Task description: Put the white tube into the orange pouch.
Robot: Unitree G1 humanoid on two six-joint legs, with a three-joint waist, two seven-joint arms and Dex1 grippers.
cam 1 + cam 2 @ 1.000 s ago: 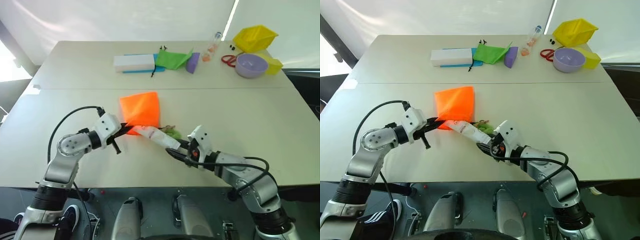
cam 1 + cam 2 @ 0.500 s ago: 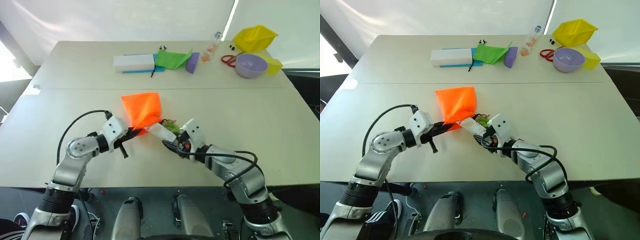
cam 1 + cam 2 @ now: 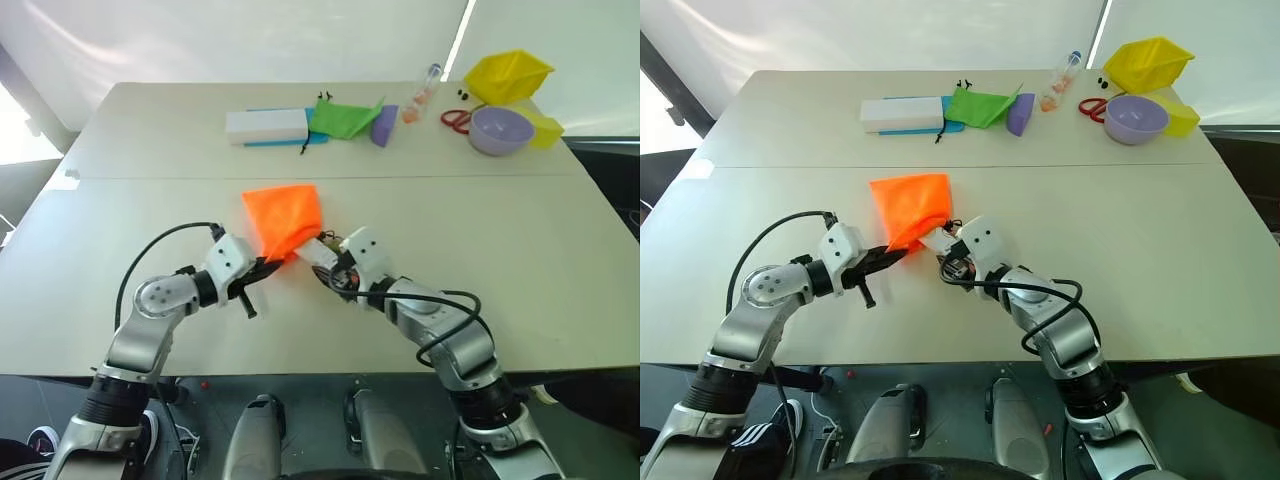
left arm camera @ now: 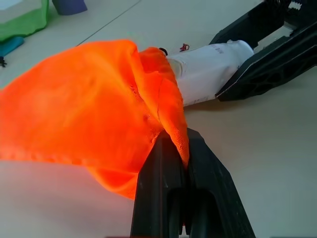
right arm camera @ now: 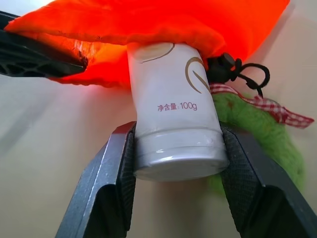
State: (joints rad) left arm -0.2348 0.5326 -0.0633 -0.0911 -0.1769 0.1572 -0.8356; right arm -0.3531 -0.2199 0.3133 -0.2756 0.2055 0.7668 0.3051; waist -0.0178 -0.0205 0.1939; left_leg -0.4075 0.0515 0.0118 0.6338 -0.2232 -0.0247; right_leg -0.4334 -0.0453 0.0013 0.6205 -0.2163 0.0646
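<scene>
The robot's right gripper should release the white tube deep inside the orange pouch [image 3: 274, 238] [image 5: 148, 30], with the tube's capped end just within the opening of the pouch.
The orange pouch [image 3: 283, 218] lies at the table's middle, its mouth toward me. My left gripper [image 3: 268, 265] is shut on the lower edge of that mouth; in the left wrist view its fingers [image 4: 171, 163] pinch the orange fabric [image 4: 89, 99]. My right gripper [image 3: 335, 270] is shut on the white tube [image 5: 173, 124] near its capped end. The tube's far end sits inside the pouch's mouth [image 4: 163, 74], under the raised fabric. The dark cord and green plush thing [image 5: 252, 124] lie beside the tube.
Along the far edge stand a white box [image 3: 267, 125], a green pouch [image 3: 345, 117], a purple object [image 3: 386, 125], a clear bottle [image 3: 425, 92], red scissors [image 3: 458, 120], a lilac bowl [image 3: 502, 130] and yellow containers [image 3: 510, 72].
My right gripper has carried the white tube left and away from me, and the tube's end has gone into the pouch's mouth. The left gripper keeps its hold on the pouch.
</scene>
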